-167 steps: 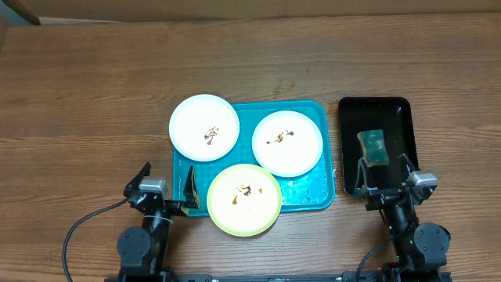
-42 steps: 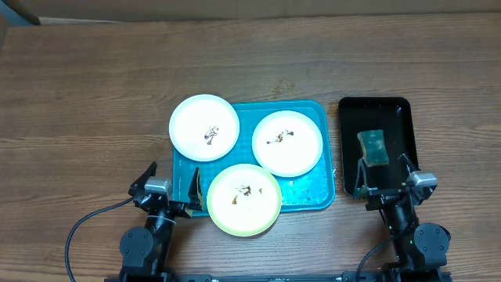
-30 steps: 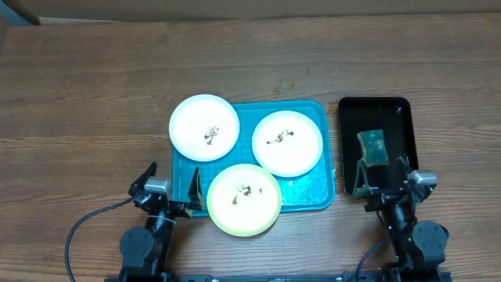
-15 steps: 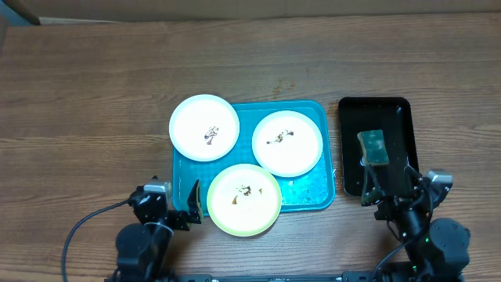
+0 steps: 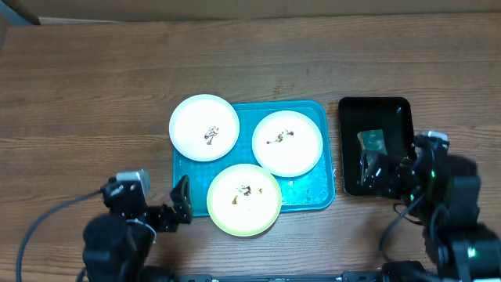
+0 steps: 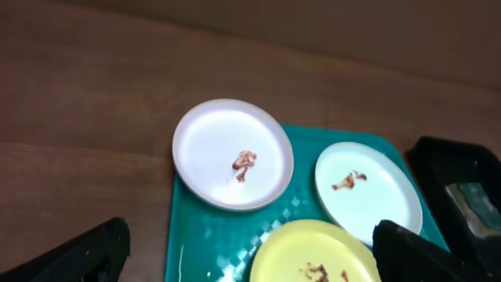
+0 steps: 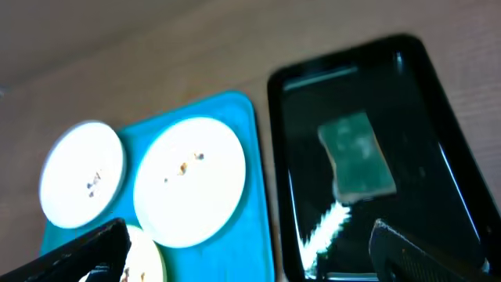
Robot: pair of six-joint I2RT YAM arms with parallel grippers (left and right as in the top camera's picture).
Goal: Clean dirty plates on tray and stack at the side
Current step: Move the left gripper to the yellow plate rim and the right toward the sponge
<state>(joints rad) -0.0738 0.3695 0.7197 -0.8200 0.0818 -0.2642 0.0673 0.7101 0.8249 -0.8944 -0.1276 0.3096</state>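
Next, I move my left gripper to the yellow-green plate and close it on the plate's rim [image 5: 209, 202] [image 6: 251, 276], at the side farthest away from the black tray.
Three plates lie on the turquoise tray [image 5: 316, 193]: a white plate [image 5: 204, 128] over its far left corner, a white plate [image 5: 287, 142] at the right, and a yellow-green plate [image 5: 244, 199] over its near edge. Each has brown smears at its centre. My left gripper [image 5: 168, 213] is open and empty, near the tray's near left corner. In the left wrist view the gripper [image 6: 250, 262] looks over the white plates [image 6: 233, 153] [image 6: 368, 192], the yellow-green plate [image 6: 313, 254] and the tray [image 6: 203, 243]. My right gripper [image 5: 395, 172] is open and empty above the black tray. The right wrist view shows the gripper [image 7: 250, 258].
A narrow black tray [image 5: 374, 110] stands right of the turquoise tray and holds a green sponge [image 5: 373, 141], partly hidden by my right arm. The right wrist view shows the sponge [image 7: 356, 157] in the black tray [image 7: 438, 117]. Bare wooden table lies all round.
Both arms have lifted from their rest poses. The left gripper has drawn back to the left of the yellow-green plate. The right gripper has moved forward over the black tray's near end.
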